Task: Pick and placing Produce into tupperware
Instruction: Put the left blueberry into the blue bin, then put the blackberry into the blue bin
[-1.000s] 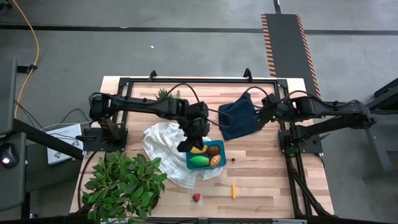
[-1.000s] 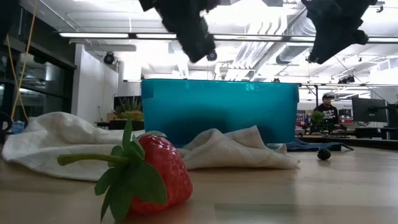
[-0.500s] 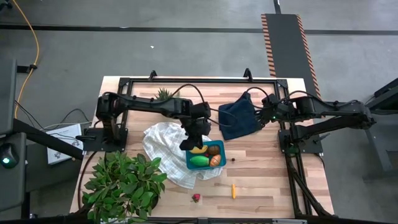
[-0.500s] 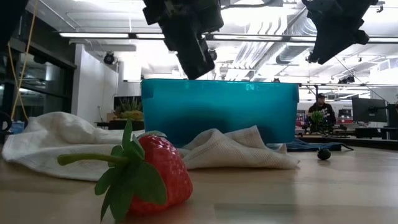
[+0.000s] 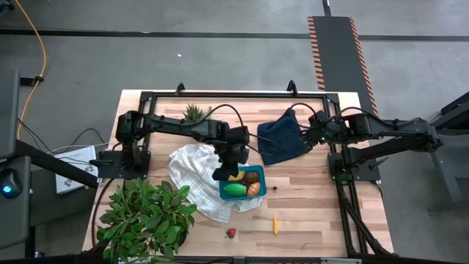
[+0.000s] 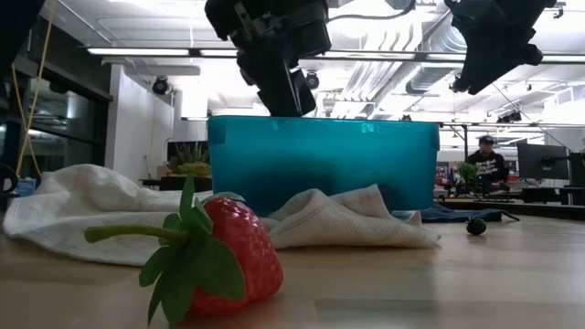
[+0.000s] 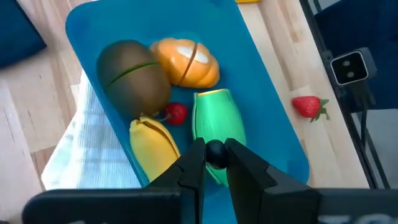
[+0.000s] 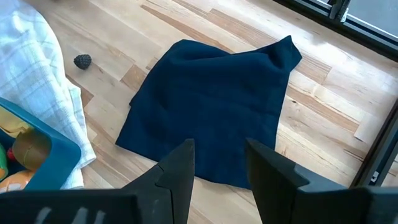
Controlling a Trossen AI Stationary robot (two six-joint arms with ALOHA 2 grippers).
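The robot's left gripper will release the dark berry between the yellow banana and the green fruit (image 5: 230,182) (image 7: 191,168) in the teal tupperware. The berry now hangs just above the box's end.
The teal tupperware (image 5: 243,183) stands on a white cloth (image 5: 194,172) and holds a yellow banana (image 7: 152,144), a green fruit (image 7: 216,118), a brown round fruit (image 7: 132,73), an orange wedge (image 7: 186,61) and a small red piece (image 7: 177,112). My left gripper (image 7: 216,157) hangs just above the box's left end, shut on a dark berry (image 7: 216,151). My right gripper (image 8: 221,163) waits open above a navy cloth (image 8: 205,106) at the far right. A strawberry (image 5: 231,233), a carrot (image 5: 275,224) and another dark berry (image 5: 275,188) lie on the table. My left gripper pinches the small round dark berry (image 7: 216,149) between its two fingertips (image 7: 194,160). The fingers slant down from above. The berry is lifted clear, over the green fruit and the banana inside the box.
A big leafy plant (image 5: 146,213) fills the near left corner, and a small spiky succulent (image 5: 194,112) stands at the far edge. The white cloth bunches around the box's left and near sides. Bare wood lies near the strawberry and carrot.
My left gripper has come down toward the tupperware with the dark berry still between its fingertips, tipping a little as it sank. The right arm has kept still.
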